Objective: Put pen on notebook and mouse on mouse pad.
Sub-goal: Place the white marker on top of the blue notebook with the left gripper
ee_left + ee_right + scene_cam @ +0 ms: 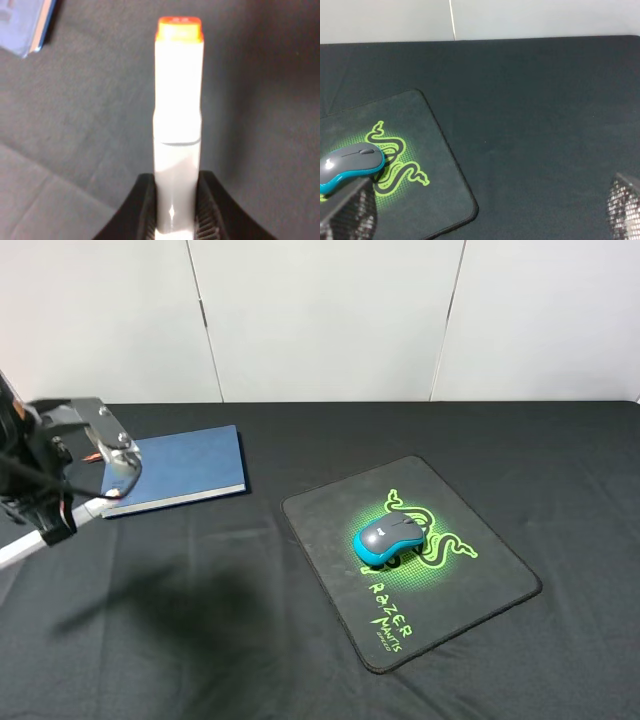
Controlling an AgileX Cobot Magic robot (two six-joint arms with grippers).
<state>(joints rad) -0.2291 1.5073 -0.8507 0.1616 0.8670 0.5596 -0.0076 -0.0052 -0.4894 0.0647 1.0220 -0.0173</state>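
My left gripper will release the white pen so that it lies at a slant across the middle of the dark blue notebook's cover (166,466). The pen now hangs beside the notebook's corner.
The white pen (178,100) with its red-orange tip is clamped between the black fingers of my left gripper (177,186), which is shut on it. In the high view the pen (88,508) hangs beside the near-left corner of the dark blue notebook (180,468), over the black cloth and not on the cover. A corner of the notebook (25,25) shows in the left wrist view. The grey and teal mouse (390,538) rests on the black Razer mouse pad (470,530). My right gripper (487,200) is open and empty, set back from the mouse (350,162).
A black cloth covers the table (300,640), and a white panelled wall (320,310) stands behind it. My left arm (50,460) juts in over the left edge. The right arm does not show in the high view.
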